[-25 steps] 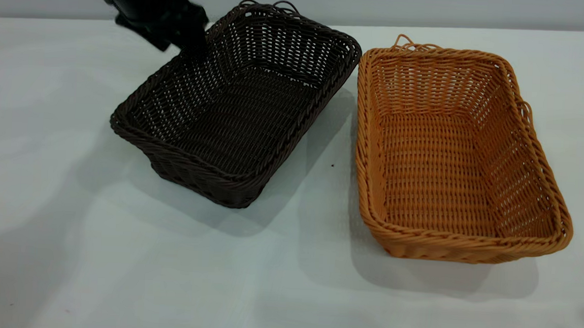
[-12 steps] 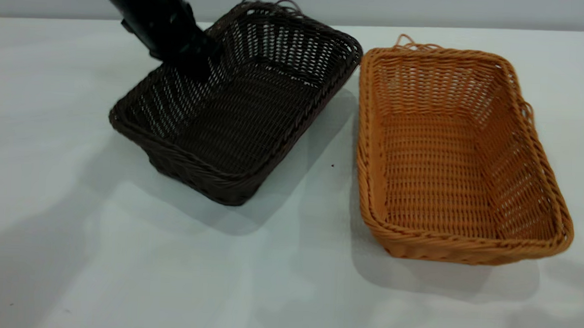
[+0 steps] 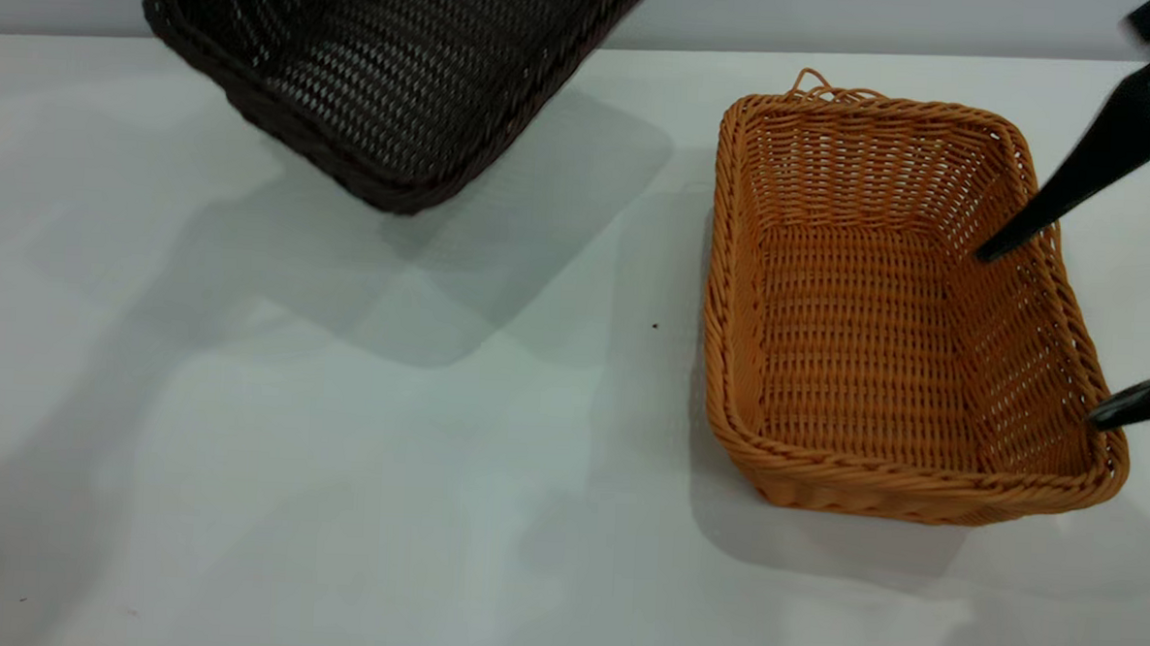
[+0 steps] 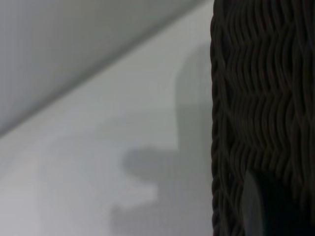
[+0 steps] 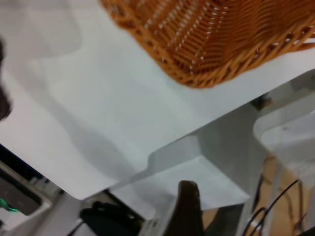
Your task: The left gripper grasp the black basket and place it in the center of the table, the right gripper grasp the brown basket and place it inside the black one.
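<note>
The black basket, still tilted in the air above the table, will be let go by my left gripper on the table (image 3: 551, 280), covering the small dark speck and much of the area where its shadow falls now.
The black basket (image 3: 392, 72) hangs tilted in the air above the far left of the table (image 3: 337, 449), partly cut off by the frame's top. My left gripper is out of the exterior view. In the left wrist view one of its fingers (image 4: 256, 206) presses against the black basket's weave (image 4: 261, 98), shut on its wall. The brown basket (image 3: 856, 335) sits on the table at the right. My right gripper (image 3: 1040, 338) is open, both fingers above the brown basket's right side. The right wrist view shows the brown basket's corner (image 5: 221, 39) and one finger (image 5: 189, 206).
The black basket's shadow falls on the table's left middle. A small dark speck (image 3: 654, 326) lies between the shadow and the brown basket. The right wrist view shows the table's edge (image 5: 147, 167), with cables and frame parts below it.
The black basket has been lifted off the table, up and toward the far left. My right gripper has come into view from the right, open above the brown basket's right side.
</note>
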Available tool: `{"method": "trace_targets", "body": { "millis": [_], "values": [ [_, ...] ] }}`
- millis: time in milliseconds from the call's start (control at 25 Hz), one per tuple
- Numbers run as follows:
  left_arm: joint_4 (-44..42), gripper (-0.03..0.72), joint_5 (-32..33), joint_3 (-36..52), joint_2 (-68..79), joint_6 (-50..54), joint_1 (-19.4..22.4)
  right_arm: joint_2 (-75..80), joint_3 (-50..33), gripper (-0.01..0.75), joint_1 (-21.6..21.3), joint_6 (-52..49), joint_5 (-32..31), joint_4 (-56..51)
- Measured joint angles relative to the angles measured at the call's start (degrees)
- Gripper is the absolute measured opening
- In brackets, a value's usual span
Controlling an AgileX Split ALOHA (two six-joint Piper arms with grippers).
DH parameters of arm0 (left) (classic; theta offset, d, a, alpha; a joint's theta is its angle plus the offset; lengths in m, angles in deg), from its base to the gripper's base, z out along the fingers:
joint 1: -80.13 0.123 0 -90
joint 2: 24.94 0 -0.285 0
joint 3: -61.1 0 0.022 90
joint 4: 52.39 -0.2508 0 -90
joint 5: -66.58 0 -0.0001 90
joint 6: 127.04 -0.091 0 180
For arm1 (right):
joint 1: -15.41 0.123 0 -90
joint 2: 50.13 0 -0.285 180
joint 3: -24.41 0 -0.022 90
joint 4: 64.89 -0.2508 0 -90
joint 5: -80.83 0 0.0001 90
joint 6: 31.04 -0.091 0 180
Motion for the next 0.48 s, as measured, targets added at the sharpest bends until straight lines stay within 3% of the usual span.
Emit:
{"method": "trace_targets", "body": {
  "millis": [480],
  "values": [
    [-0.2, 0.078, -0.9, 0.0, 0.0, -0.1, 0.0, 22.5, 0.6, 0.565, 0.0, 10.5, 5.0, -12.2]
  ]
}}
